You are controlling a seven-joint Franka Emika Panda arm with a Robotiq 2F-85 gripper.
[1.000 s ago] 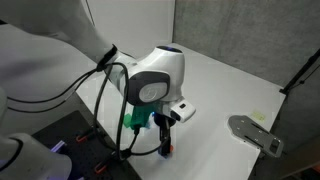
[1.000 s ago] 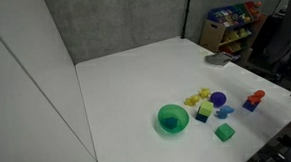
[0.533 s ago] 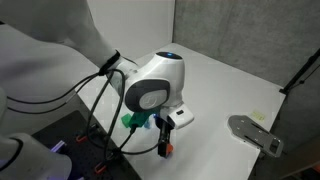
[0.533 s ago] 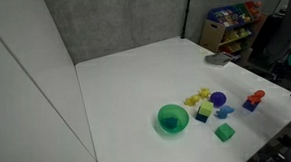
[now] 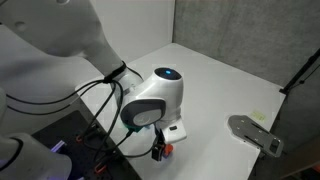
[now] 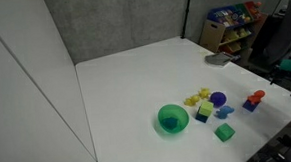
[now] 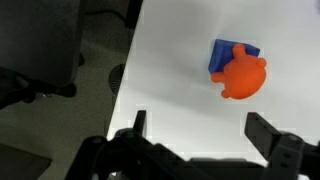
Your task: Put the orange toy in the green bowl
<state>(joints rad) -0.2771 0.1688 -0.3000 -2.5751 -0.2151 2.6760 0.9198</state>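
My gripper is to close next on the orange toy's body (image 5: 168,149) (image 7: 246,83). It should grip at the side facing away from the blue block.
The orange toy (image 7: 243,78) is a small rounded orange-red piece lying on a blue block on the white table. In the wrist view my gripper (image 7: 200,128) is open and empty, with its fingers spread just short of the toy. In an exterior view the gripper (image 5: 157,150) hangs low over the table next to the toy (image 5: 167,151). The green bowl (image 6: 173,119) stands upright with a blue piece in it, well apart from the toy (image 6: 255,99). The arm hides the bowl where the gripper shows.
Yellow toys (image 6: 198,98), a purple ball (image 6: 218,99), a blue cube (image 6: 224,111) and a green cube (image 6: 224,133) lie between bowl and toy. The table edge (image 7: 130,70) runs close beside the toy. A grey object (image 5: 252,133) lies on the table.
The arm has swung down, lowering the gripper towards the orange toy. It now covers the green cube that showed behind it before. The toys have not moved.
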